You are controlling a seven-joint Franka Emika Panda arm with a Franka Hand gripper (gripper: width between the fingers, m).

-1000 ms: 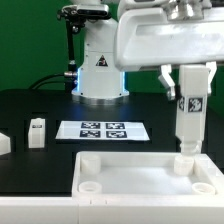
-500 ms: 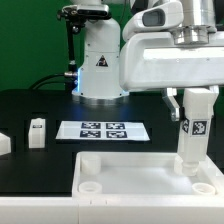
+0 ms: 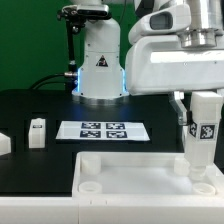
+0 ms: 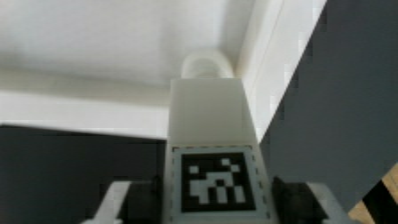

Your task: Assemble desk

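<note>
The robot's gripper will release the white leg standing upright in the desk top's round corner socket (image 3: 203,187) (image 4: 206,62) just below it. The leg is now held upright at that far corner.
The white desk top (image 3: 140,175) lies flat at the front of the black table, round sockets at its corners. My gripper (image 3: 203,108) is shut on a white square leg (image 3: 203,135) with a black-and-white tag, held upright. The leg's lower end is close to the top's near corner socket on the exterior view's right. In the wrist view the leg (image 4: 210,120) runs from my gripper (image 4: 215,195) down to a round socket (image 4: 205,65). Another white leg (image 3: 37,132) lies on the table at the exterior view's left.
The marker board (image 3: 103,130) lies behind the desk top. A white part (image 3: 4,144) shows at the exterior view's left edge. The robot base (image 3: 98,60) stands at the back.
My gripper has carried the leg toward the exterior view's right and lower, from over the far corner socket on that side toward the near one.
</note>
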